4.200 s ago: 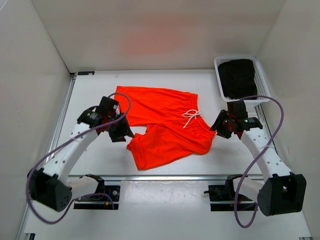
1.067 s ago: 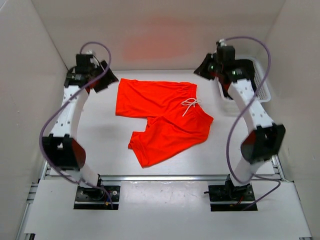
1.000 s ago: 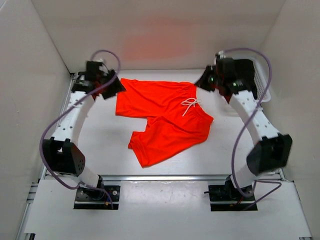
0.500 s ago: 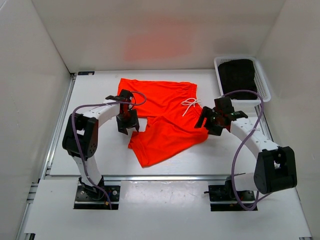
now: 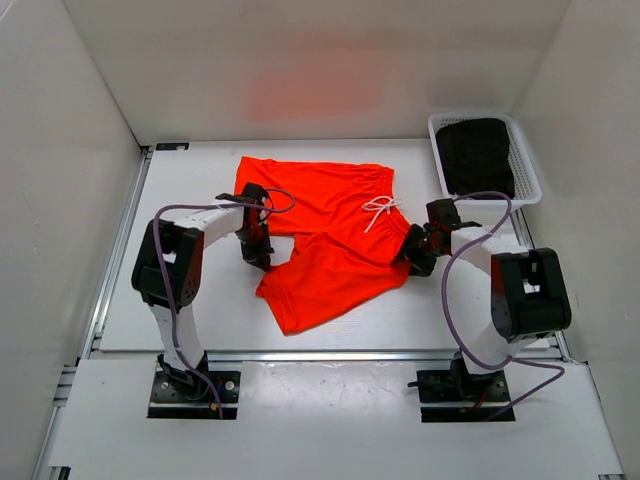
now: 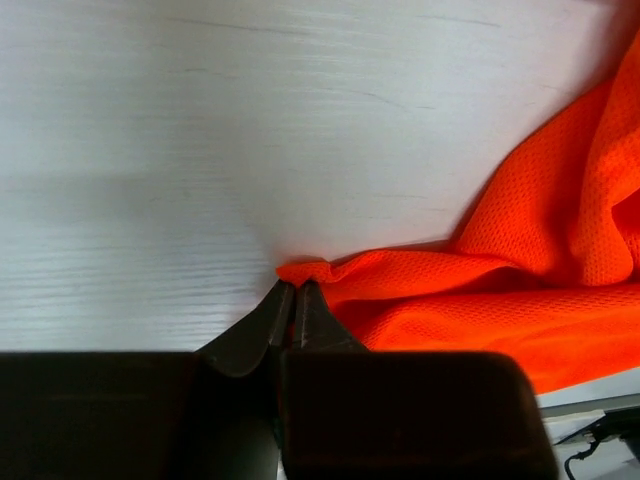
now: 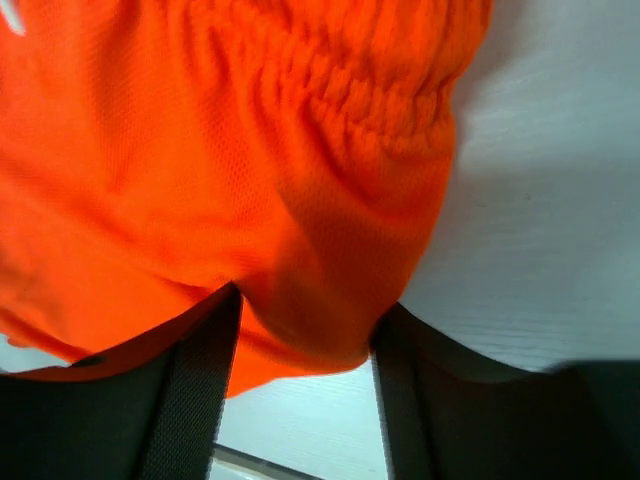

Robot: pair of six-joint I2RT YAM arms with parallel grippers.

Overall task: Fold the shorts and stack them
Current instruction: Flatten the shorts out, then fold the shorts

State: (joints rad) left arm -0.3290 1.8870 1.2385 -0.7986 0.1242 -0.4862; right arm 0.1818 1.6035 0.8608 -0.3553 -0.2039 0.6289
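Note:
My right gripper straddles the shorts' side below the gathered waistband; it should back off and pinch the waistband corner (image 7: 425, 105) before I fold the shorts in half.
The bright orange-red shorts (image 5: 330, 230) lie spread flat mid-table, their white drawstring (image 5: 380, 212) on top. My left gripper (image 5: 258, 255) sits at the inner hem of the left leg. In the left wrist view it (image 6: 293, 288) is shut, its tips pinching a small fold at the edge of the shorts (image 6: 520, 290). My right gripper (image 5: 415, 258) is at the right waistband corner. In the right wrist view it (image 7: 310, 305) is open, fingers astride that corner of the shorts (image 7: 250, 150), just below the gathered waistband (image 7: 380, 80).
A white basket (image 5: 530, 185) at the back right holds a dark folded garment (image 5: 475, 155). White walls close in the table on the left, back and right. A metal rail runs along the near edge (image 5: 330, 352).
Both arms swung down from the back corners onto the shorts. The left gripper closed on the leg hem; the right gripper settled around the waistband corner and narrowed. The shorts have barely shifted.

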